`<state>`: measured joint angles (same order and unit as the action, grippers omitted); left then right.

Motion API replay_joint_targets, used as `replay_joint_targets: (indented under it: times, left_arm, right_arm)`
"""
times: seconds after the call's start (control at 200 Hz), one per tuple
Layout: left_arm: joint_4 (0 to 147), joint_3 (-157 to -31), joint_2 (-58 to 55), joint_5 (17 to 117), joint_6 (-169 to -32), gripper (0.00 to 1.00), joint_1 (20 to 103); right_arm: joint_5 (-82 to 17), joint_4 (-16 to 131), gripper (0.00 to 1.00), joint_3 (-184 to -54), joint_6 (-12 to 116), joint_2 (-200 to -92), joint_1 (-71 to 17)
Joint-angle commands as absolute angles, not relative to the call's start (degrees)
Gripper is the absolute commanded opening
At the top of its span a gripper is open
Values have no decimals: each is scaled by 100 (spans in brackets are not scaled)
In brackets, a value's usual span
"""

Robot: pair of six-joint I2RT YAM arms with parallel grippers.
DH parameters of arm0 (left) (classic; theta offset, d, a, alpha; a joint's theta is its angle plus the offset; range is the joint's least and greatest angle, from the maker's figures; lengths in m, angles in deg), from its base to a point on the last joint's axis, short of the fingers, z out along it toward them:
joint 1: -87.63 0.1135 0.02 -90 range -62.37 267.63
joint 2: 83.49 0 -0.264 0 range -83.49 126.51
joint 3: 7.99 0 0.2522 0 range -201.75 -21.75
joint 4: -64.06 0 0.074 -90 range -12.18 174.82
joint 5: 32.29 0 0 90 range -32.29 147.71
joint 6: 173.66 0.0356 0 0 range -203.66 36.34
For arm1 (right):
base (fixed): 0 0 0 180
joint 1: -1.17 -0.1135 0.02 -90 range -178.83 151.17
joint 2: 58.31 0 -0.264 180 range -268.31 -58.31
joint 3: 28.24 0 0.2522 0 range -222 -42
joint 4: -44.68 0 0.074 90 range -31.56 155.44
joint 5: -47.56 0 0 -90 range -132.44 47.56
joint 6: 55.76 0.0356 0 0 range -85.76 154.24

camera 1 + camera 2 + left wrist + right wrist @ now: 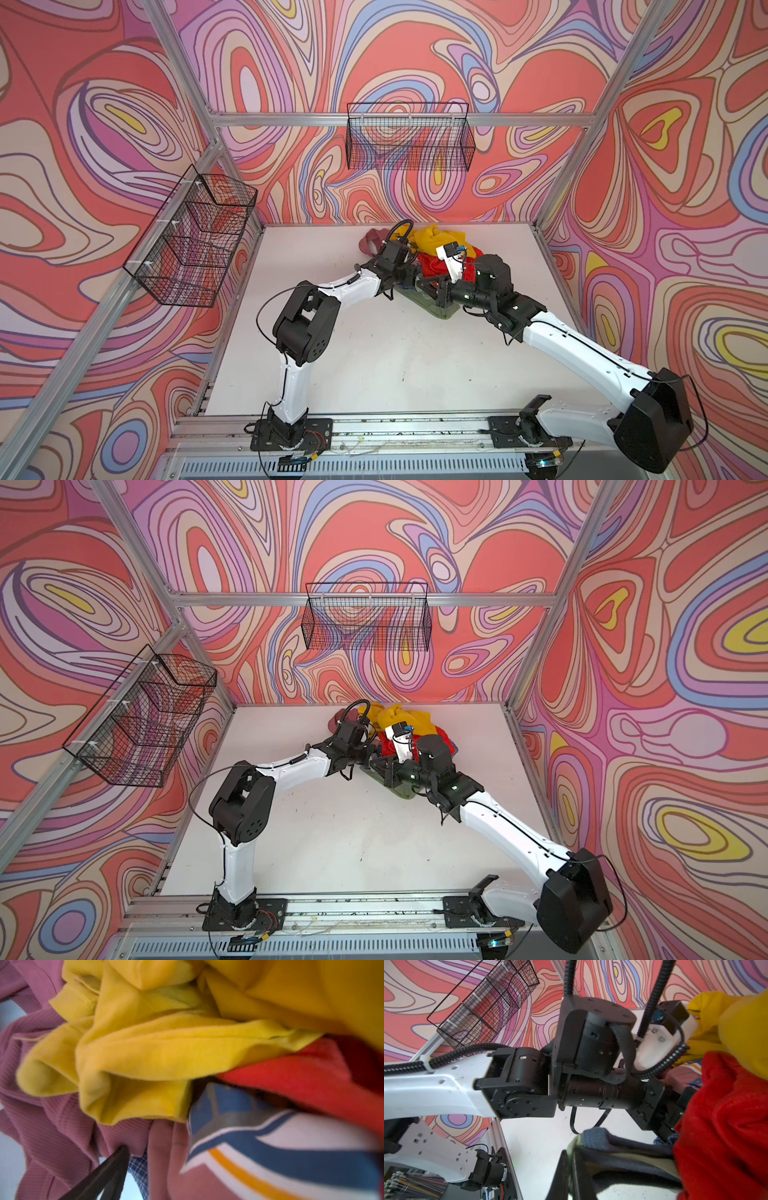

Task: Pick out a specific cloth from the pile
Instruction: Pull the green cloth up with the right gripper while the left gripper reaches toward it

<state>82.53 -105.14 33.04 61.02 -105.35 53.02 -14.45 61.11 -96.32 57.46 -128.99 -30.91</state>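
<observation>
The robot's left gripper should leave the pile and close on the olive-green cloth's grey-blue trim (424, 285), near the place where the right gripper holds the cloth.
The pile (432, 240) (401, 717) lies at the back middle of the white table (374, 353): mustard-yellow on top, bright red, dusty pink, blue check. The cloth (437, 311) (405, 792), olive-green with grey-blue trim (596, 1139), spreads from under the pile's front. My right gripper (572, 1159) (424, 286) is shut on its edge, well above the table. My left gripper (409, 274) is pushed into the pile, jaws wide. In the left wrist view only one finger (108, 1174) shows against pink fabric (62, 1130); the other is hidden by cloth.
A black wire basket (195, 241) hangs on the left wall, another (409, 137) on the back wall. Both wrists sit close together at the pile's front, the left forearm (436, 1088) right before the right wrist camera. Aluminium frame posts edge the table.
</observation>
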Motion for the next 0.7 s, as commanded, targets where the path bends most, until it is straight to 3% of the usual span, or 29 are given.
replay_joint_targets:
  times: [0.0, 0.696]
  left_arm:
    - [8549, -10712, 3533, 5862, -10616, 100, 5247]
    - [8724, -10811, 3710, 5656, -10686, 100, 5248]
  right_arm:
    - [-713, 5529, 0, -10235, 5745, -12753, -3208]
    - [-978, 6349, 0, -11536, 5252, -12380, -3213]
